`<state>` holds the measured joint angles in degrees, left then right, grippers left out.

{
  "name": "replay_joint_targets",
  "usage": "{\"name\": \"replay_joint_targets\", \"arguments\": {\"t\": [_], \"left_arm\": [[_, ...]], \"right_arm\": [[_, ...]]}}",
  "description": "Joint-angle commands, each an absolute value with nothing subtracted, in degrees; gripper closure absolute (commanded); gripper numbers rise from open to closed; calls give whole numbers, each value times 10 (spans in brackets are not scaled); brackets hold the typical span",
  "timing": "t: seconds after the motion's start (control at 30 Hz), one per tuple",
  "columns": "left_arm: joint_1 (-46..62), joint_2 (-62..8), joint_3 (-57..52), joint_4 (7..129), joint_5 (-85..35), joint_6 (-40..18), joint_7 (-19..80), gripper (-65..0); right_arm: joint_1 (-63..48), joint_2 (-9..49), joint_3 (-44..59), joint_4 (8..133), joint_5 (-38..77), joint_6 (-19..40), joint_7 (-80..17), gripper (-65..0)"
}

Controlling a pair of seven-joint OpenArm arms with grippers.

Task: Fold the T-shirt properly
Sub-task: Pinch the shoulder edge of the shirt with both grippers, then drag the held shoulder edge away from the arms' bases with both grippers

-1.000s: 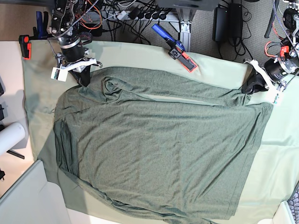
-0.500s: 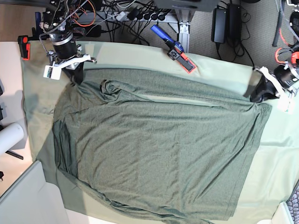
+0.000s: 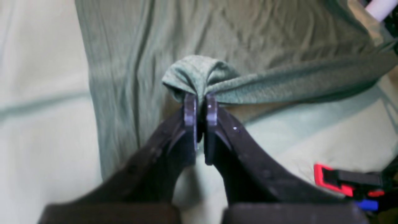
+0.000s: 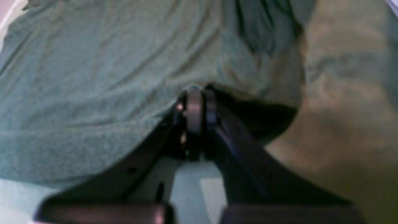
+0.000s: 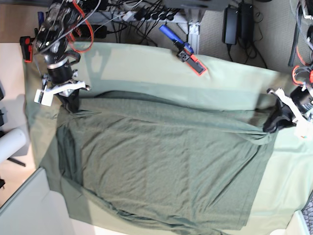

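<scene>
Next, my right gripper lets go of the corner of the T-shirt on the shirt's own body, just inside the rumpled side edge [image 5: 81, 137] [image 4: 228, 56].
The dark grey-green T-shirt [image 5: 161, 161] lies spread over the pale mint table cloth [image 5: 146, 63]. My left gripper [image 5: 272, 126], at the base view's right, is shut on a bunched corner of the T-shirt [image 3: 199, 76] and lifts it off the cloth. My right gripper [image 5: 72, 106], at the base view's left, is shut on the shirt's other upper corner [image 4: 192, 90]. The top edge of the shirt is stretched between the two grippers. In the right wrist view the shirt [image 4: 93, 81] spreads away to the left of the shut fingers [image 4: 194, 105].
A blue and red clamp [image 5: 183, 49] lies on the cloth at the back centre. Another red clamp [image 5: 25, 48] grips the table's back left corner. Cables and power bricks [image 5: 239, 22] lie behind the table. A white roll [image 5: 11, 144] sits at the left edge.
Both grippers have moved apart and toward the front, dragging the shirt's top edge taut. The loose folded sleeve along the top has been pulled flat.
</scene>
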<state>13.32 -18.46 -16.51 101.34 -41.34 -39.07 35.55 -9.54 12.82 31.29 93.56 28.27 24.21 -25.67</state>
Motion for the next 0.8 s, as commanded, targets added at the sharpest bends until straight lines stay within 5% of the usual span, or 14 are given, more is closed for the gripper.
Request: {"name": "replay_joint_targets", "arguments": {"t": [0.0,0.63,0.77], "left_arm": [[115,-192,-162,1012,-419,-400,342,-33],[-126,-192,-71,726,-348,-400,283,-120],[-135,-192,-71,695,-348,-400,258,-256]], "right_arm": [[-80,136,317,941,289,243,-245,0],[94,136,317,765,252,244,-242,0],[118,136,316,742,239,244,-240,0]]}}
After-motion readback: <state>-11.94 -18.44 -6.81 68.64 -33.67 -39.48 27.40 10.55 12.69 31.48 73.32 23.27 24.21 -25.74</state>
